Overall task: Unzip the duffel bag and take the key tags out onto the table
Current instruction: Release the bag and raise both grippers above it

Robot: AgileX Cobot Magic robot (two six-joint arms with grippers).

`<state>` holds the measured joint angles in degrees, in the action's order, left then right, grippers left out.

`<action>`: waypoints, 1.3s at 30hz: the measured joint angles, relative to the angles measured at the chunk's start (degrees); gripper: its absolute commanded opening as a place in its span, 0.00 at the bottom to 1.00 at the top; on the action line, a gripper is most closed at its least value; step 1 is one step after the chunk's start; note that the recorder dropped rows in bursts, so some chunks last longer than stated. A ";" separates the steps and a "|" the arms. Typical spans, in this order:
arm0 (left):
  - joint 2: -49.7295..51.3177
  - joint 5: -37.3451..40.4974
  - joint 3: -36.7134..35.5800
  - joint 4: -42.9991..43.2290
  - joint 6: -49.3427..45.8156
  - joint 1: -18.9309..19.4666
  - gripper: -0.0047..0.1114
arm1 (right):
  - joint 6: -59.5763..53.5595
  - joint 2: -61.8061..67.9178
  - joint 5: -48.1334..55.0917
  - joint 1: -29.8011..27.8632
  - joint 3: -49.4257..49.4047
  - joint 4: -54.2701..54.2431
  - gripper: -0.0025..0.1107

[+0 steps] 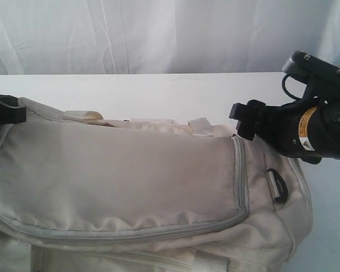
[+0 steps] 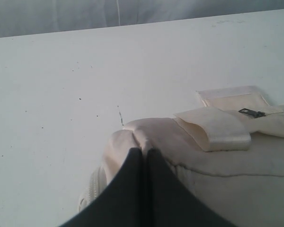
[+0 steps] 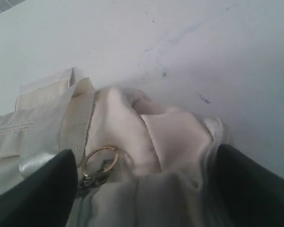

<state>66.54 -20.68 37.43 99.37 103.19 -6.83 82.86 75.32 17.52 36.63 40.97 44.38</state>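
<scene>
The gold ring zipper pull is beside my right gripper's finger, so next my right gripper lifts and pinches the outer seam [image 3: 218,134] before my left gripper gets to the pull.
The cream duffel bag [image 1: 119,170] lies across the white table [image 1: 158,90], its grey zipper closed along the top flap. At the bag's left end my left gripper [image 1: 17,113] is shut, pinching a fold of the bag's fabric [image 2: 132,137] at its tips [image 2: 145,150]. My right gripper [image 1: 241,122] hovers open over the bag's right end. Its fingers [image 3: 47,189] straddle the bunched fabric [image 3: 170,137], with a gold ring zipper pull [image 3: 100,160] beside one finger. The key tags are out of view.
Glossy webbing handles [image 2: 217,130] lie folded on the bag's top, with a small dark zipper pull [image 2: 252,112] near them. A dark buckle [image 1: 279,184] hangs on the bag's right end. White curtains [image 1: 158,34] close off the back behind the table's far edge.
</scene>
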 measured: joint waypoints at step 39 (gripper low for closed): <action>-6.87 0.58 -0.72 0.54 -5.34 0.13 0.40 | -17.94 -18.55 8.64 0.00 3.51 11.79 0.57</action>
<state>59.67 -20.10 36.71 99.91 97.85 -6.69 64.92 56.77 26.16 36.63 44.48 56.17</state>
